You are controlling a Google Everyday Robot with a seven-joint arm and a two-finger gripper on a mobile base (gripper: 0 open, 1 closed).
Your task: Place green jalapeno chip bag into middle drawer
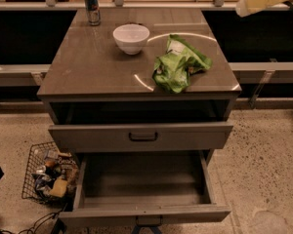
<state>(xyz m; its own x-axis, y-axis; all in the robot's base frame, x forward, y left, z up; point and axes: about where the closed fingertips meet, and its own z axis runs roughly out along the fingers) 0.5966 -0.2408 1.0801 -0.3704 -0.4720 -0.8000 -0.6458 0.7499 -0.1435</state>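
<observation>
The green jalapeno chip bag, beside the white bowl, will be gripped by its crumpled middle [180,61] with my gripper.
The green jalapeno chip bag [179,63] lies crumpled on the right part of the cabinet top, next to the white bowl [131,37]. The middle drawer [141,179] is pulled open low at the front; it is deep, grey and holds nothing. My gripper [245,6] shows only as a pale cream shape at the top right corner, high above and to the right of the bag, apart from it.
A shallower drawer front with a black bar handle [143,136] sits slightly open above the deep drawer. A can [92,6] stands at the cabinet's back left. A wire basket of clutter [49,177] rests on the speckled floor to the left.
</observation>
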